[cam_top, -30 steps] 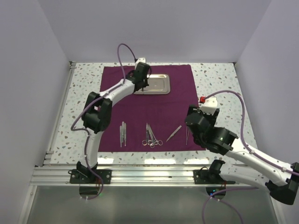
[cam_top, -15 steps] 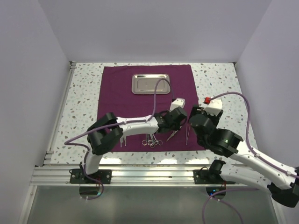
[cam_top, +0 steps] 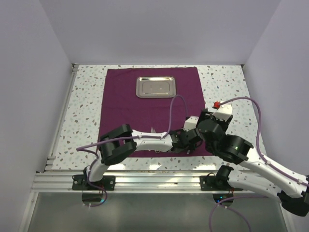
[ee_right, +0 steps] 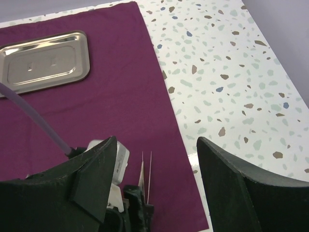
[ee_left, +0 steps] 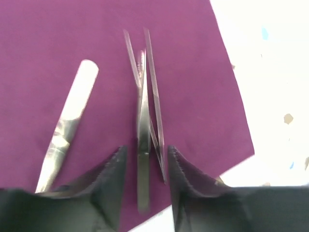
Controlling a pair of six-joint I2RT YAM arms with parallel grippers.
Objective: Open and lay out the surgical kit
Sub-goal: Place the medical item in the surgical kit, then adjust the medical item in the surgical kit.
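Next, I lift my left gripper, shift it over and pinch the flat tweezers' middle (ee_left: 60,140), since the flat tweezers lie slanted outside its fingers, which straddle the other tweezers.
The surgical kit lies spread on its purple cloth (cam_top: 120,104), with the steel tray (cam_top: 155,87) empty at the back. My left gripper (ee_left: 145,150) is open low over the cloth's front right corner. Its jaws stand either side of the slim silver tweezers (ee_left: 144,96) without gripping them. Flat tweezers (ee_left: 67,121) lie just to their left. From above, the left gripper (cam_top: 192,140) reaches across under my right gripper (cam_top: 206,126). The right gripper (ee_right: 157,140) is open wide and holds nothing. It looks down on the slim tweezers and the tray (ee_right: 43,60). The left arm hides most of the front row.
Speckled tabletop (cam_top: 227,92) runs to the right of the cloth, with its edge (ee_left: 241,121) close to the slim tweezers. White walls close in the table on three sides. An aluminium rail (cam_top: 154,181) runs along the front by the arm bases.
My left arm has swung from the tray at the back to the cloth's front right corner, and its gripper has gone from shut to open. The right gripper edged slightly to the right.
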